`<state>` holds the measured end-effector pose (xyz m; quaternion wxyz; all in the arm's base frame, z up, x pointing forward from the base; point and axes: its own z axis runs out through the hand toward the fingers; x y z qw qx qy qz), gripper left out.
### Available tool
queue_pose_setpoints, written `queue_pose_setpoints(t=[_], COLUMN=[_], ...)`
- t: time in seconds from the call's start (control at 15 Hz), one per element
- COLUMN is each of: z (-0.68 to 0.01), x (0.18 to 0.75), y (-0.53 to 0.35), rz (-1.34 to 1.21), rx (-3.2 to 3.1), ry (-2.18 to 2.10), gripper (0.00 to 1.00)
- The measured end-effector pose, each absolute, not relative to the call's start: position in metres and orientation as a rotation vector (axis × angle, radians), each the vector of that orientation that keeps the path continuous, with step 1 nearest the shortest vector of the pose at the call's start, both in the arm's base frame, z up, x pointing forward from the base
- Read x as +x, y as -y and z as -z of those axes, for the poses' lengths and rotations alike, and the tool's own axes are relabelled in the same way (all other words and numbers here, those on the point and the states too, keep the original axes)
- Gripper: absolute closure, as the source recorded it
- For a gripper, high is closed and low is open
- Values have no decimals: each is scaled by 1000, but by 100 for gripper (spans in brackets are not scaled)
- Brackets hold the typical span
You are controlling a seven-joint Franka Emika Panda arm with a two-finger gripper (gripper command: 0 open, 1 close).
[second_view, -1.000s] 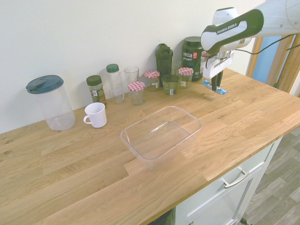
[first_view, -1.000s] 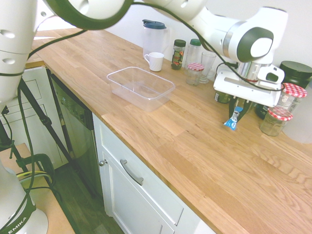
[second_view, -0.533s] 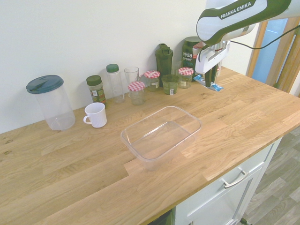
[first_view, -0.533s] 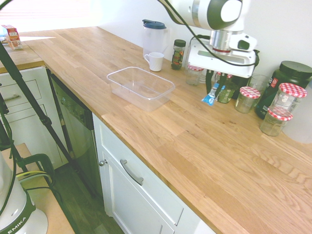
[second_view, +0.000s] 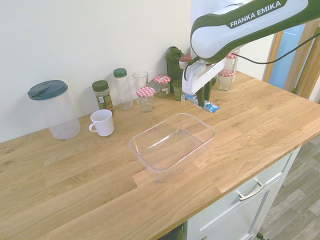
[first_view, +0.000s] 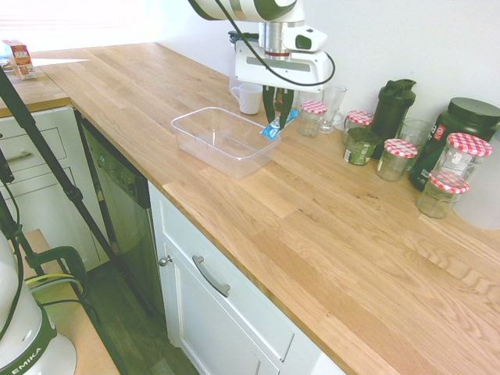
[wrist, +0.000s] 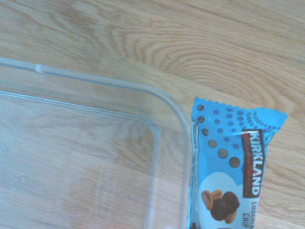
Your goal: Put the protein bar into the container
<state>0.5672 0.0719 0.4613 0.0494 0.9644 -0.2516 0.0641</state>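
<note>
The protein bar is to go on the clear container's bottom, just off its middle (first_view: 238, 148) (wrist: 59, 162) toward the jars. Next, my gripper puts it down there.
The blue-wrapped protein bar (first_view: 273, 127) hangs tilted in the air, my gripper (first_view: 279, 110) shut on its upper end. From the other side the protein bar (second_view: 206, 104) shows beneath the gripper (second_view: 203, 98), just past the far right corner of the container. The clear plastic container (first_view: 225, 141) stands empty on the wooden counter; the bar hovers at its right-hand end, beside the rim. In the wrist view the protein bar (wrist: 232, 169) lies right next to the rounded corner of the container (wrist: 162, 102).
A white mug (first_view: 249, 98) and a clear pitcher (first_view: 247, 58) with a dark lid stand behind the container. Bottles, a glass and jars with red-checked lids (first_view: 398, 158) line the wall to the right. The counter's front edge (first_view: 234, 254) runs close by.
My arm has carried the bar along the counter from the jars at the right to the right end of the container. The grip stayed shut on it.
</note>
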Motion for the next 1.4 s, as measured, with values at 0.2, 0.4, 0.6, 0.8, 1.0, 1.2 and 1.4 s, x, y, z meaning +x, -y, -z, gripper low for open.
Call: queue_pose_setpoints(t=[0.2, 0.4, 0.6, 0.8, 1.0, 1.2, 1.4], z=[-456, -443, -418, -401, -394, -379, -370], x=[560, 560, 564, 570, 577, 580, 582], y=[-111, -134, -155, -170, -177, -180, -183], rz=[-212, -225, -228, -215, -212, -185, -169], rx=[2924, 2899, 2878, 2869, 2866, 2858, 2855], ry=[736, 719, 696, 673, 672, 666, 662], gripper=[100, 100, 100, 100, 100, 100, 100])
